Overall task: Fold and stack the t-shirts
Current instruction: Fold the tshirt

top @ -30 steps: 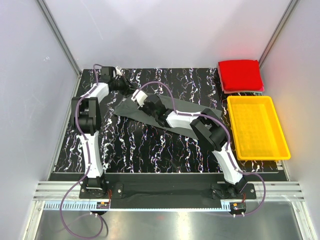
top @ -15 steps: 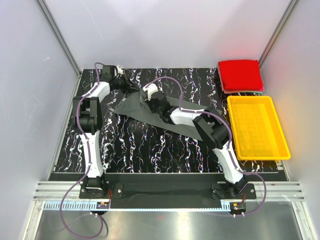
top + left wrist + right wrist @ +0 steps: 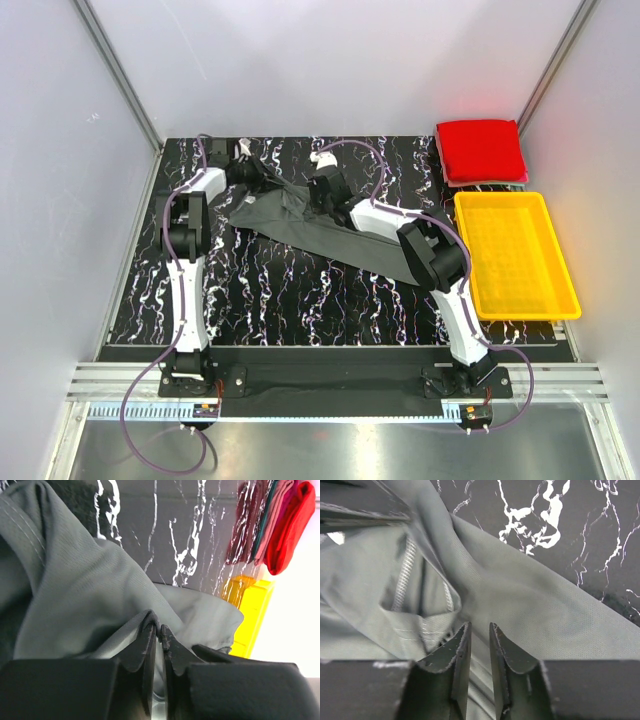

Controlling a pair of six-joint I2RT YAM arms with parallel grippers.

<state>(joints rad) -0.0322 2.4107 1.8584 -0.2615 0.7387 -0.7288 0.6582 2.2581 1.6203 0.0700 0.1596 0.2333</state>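
Observation:
The stitched seam of the grey t-shirt sticks up in a loose fold, so my right gripper needs to open, grab the fold's near corner (image 3: 422, 627) and lay the cloth flat.
A grey t-shirt (image 3: 345, 238) lies rumpled in a diagonal band across the black marbled table (image 3: 270, 290). My left gripper (image 3: 258, 182) is at the shirt's back left end. In the left wrist view it (image 3: 159, 628) is shut on a raised fold of the grey cloth (image 3: 90, 590). My right gripper (image 3: 316, 196) is over the shirt's upper edge, close to the left one. In the right wrist view its jaws (image 3: 480, 626) stand narrowly apart with nothing between them, over the grey cloth (image 3: 545, 605) next to the ribbed collar (image 3: 402, 577).
A stack of folded shirts with a red one on top (image 3: 480, 150) sits at the back right corner and also shows in the left wrist view (image 3: 290, 525). A yellow tray (image 3: 515, 255) stands along the right edge. Grey walls close in the table.
The left gripper has come down, and the right one has moved toward the back of the table and to the right. The shirt's left end has been drawn up and bunched with the left gripper.

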